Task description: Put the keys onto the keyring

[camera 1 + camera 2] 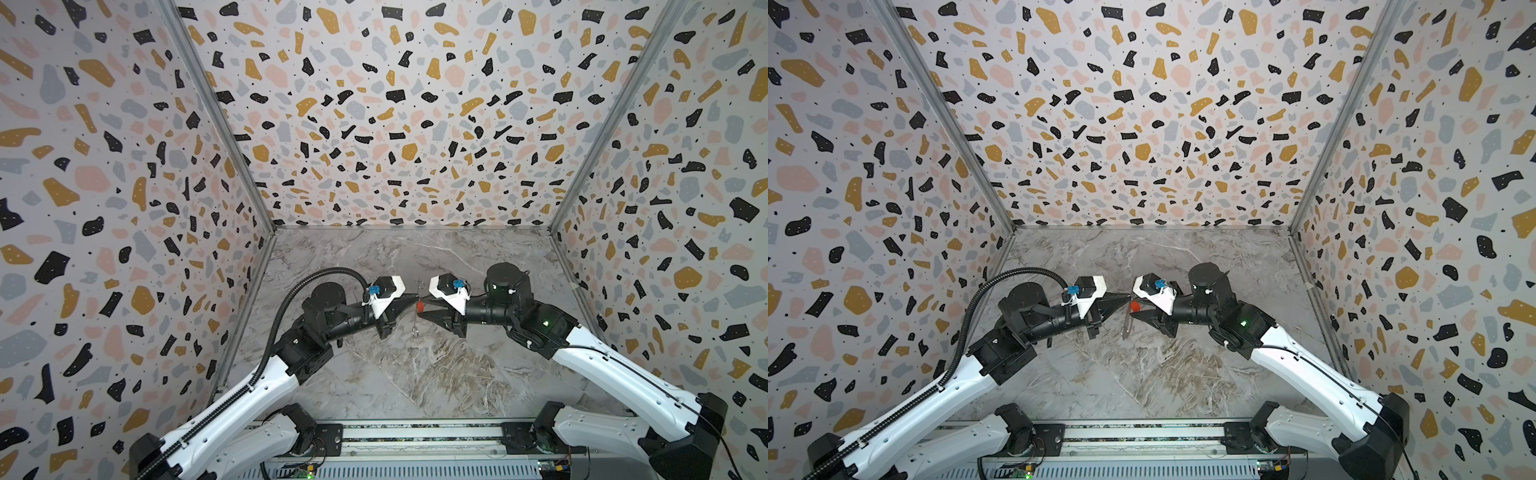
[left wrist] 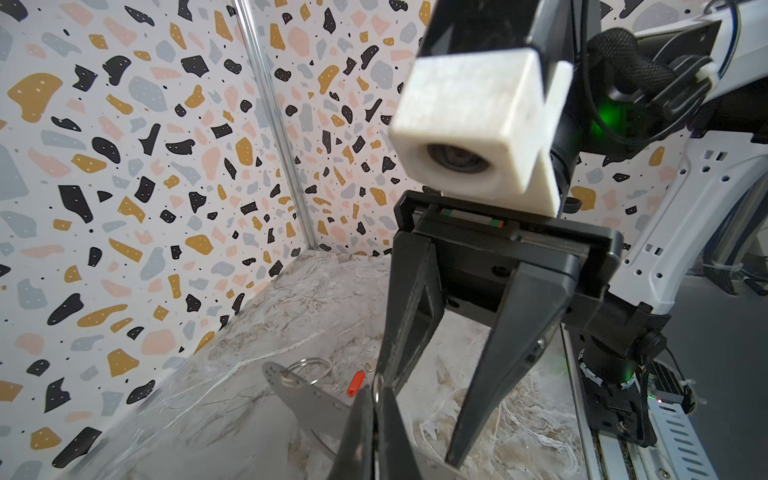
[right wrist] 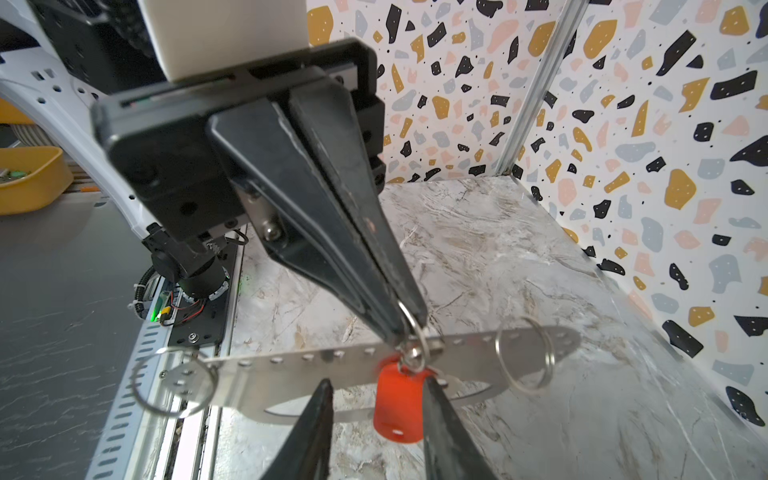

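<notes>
The red tag below the small wire ring sits between my right gripper's fingers, so my right gripper needs to rise and take that ring (image 3: 417,353) from my left gripper.
The keyring (image 3: 291,365), a flat grey metal plate with a long hole, hangs in mid-air above the marble table (image 1: 415,374). My left gripper (image 3: 409,328) is shut on it at a small wire ring near its middle. In a top view the keyring (image 1: 1126,324) shows edge-on below the left gripper (image 1: 1127,296). One of the keys, its red tag (image 3: 397,399) showing, dangles from that ring. My right gripper (image 3: 380,386) is open, its fingers on either side of the tag.
Loose wire rings (image 3: 525,353) hang from both ends of the keyring. Terrazzo-patterned walls (image 1: 124,208) close in the left, back and right. A metal rail (image 1: 415,436) runs along the front edge. A yellow bowl (image 3: 29,178) sits off the table.
</notes>
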Controlling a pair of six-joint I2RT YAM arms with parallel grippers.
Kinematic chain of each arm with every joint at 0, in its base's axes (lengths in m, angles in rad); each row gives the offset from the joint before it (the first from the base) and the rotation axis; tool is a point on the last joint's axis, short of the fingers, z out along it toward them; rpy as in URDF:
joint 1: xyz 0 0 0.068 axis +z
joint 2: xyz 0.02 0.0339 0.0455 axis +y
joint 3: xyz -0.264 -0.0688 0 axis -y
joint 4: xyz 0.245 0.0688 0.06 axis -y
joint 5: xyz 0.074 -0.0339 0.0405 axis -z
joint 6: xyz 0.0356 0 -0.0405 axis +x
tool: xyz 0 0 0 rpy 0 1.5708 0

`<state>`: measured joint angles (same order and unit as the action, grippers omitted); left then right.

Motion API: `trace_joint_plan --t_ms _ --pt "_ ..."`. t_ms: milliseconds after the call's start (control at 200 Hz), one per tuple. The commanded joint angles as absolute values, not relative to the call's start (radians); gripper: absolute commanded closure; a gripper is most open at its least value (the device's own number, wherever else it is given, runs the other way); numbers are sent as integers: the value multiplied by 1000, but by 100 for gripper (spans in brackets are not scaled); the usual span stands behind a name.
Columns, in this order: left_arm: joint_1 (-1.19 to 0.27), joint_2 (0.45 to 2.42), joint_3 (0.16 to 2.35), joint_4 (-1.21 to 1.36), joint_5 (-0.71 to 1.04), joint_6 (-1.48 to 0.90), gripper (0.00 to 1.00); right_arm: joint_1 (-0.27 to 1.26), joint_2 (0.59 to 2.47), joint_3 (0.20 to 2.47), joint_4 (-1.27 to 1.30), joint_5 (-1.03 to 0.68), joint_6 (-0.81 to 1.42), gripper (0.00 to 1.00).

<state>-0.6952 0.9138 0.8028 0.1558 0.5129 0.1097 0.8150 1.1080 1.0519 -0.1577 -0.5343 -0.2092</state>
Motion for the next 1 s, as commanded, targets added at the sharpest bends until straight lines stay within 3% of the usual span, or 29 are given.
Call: trace_joint_plan --t_ms 0,165,275,646,996 --pt "-690 894 776 301 544 47 100 828 1101 1032 -19 -547 -156 68" --pt "-692 890 730 407 545 -17 100 845 1120 1024 8 -585 -159 83" --pt "-692 887 702 473 542 -54 100 863 1131 1026 0 -619 -187 85" --pt "-692 852 649 542 532 -78 100 859 1047 983 -23 -515 -200 61" --pt "-692 852 643 546 551 -86 100 852 978 975 -42 -431 -183 58"
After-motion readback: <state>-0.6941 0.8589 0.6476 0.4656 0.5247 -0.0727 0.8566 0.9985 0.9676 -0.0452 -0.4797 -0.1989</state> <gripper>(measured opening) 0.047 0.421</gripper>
